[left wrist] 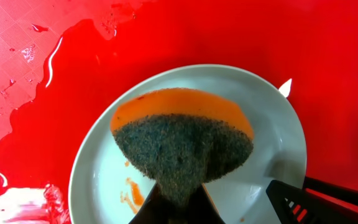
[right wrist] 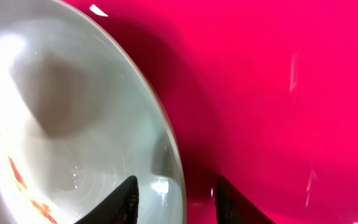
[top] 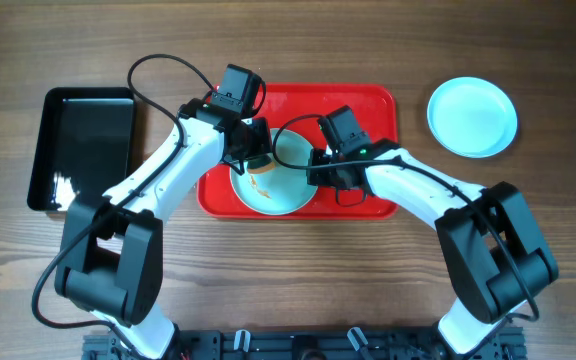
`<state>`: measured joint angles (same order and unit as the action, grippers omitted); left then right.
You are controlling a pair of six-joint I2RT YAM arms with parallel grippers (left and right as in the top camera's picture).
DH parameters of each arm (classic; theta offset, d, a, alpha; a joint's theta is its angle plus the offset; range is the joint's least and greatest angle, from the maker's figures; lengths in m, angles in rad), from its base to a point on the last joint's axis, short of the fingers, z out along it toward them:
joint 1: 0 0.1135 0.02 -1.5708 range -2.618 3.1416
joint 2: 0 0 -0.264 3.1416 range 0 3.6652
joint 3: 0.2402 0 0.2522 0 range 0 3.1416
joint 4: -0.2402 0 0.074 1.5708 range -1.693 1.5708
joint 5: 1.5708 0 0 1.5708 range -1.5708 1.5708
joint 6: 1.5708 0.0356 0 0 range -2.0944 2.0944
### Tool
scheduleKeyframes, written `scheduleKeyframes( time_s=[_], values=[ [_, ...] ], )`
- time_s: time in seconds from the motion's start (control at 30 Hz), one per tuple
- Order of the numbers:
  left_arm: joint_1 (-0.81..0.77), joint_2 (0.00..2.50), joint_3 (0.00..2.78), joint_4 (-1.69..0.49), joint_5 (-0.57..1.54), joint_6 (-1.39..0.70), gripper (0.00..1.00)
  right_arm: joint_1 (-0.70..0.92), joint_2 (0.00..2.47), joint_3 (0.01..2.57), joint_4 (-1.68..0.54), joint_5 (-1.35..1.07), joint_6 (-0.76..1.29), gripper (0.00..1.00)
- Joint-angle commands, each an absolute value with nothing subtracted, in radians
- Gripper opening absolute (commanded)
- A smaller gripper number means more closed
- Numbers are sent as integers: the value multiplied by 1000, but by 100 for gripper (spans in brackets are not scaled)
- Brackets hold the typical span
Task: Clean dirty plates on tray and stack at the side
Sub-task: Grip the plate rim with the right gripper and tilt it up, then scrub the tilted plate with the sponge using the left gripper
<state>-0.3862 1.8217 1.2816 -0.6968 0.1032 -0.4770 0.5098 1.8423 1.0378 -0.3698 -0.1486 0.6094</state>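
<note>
The smears are on the near side of the sponge, so my right gripper needs to take hold of the plate's rim (right wrist: 181, 186), slide the plate farther and hold it steady.
One pale plate (top: 286, 190) lies on the red tray (top: 368, 105), with orange-brown smears (left wrist: 132, 193) on its bottom. My left gripper (left wrist: 176, 208) is shut on an orange sponge (left wrist: 185, 143) with a dark scouring face, which is held above that plate (left wrist: 98, 168). My right gripper (right wrist: 178, 196) is open, its jaws astride the plate's right rim (right wrist: 173, 162), one finger over the plate (right wrist: 73, 124) and one over the tray (right wrist: 278, 93). In the overhead view the left gripper (top: 251, 150) and the right gripper (top: 318, 172) flank the plate. A second, clean plate (top: 472, 116) sits on the table to the right of the tray.
A smaller black tray (top: 83, 145) lies on the wooden table left of the red tray. Water films and droplets (left wrist: 17, 37) cover the red tray's far left part (left wrist: 328, 56). The right fingers (left wrist: 303, 202) show at the plate's edge in the left wrist view.
</note>
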Motion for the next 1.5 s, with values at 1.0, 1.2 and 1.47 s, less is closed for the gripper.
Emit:
scheduleKeyframes(
  time_s=[1.0,1.2,1.47],
  values=[
    [-391,1829,1275,-700,112,-476,4,500,1932,1088,-239,-86,267,4],
    [-391,1829,1275,-708,112,-476,4,474,1932,1089,-244,-86,394,4],
    [-414,1829,1275,-712,116,-476,4,456,1932,1089,-268,-85,434,4]
  ],
)
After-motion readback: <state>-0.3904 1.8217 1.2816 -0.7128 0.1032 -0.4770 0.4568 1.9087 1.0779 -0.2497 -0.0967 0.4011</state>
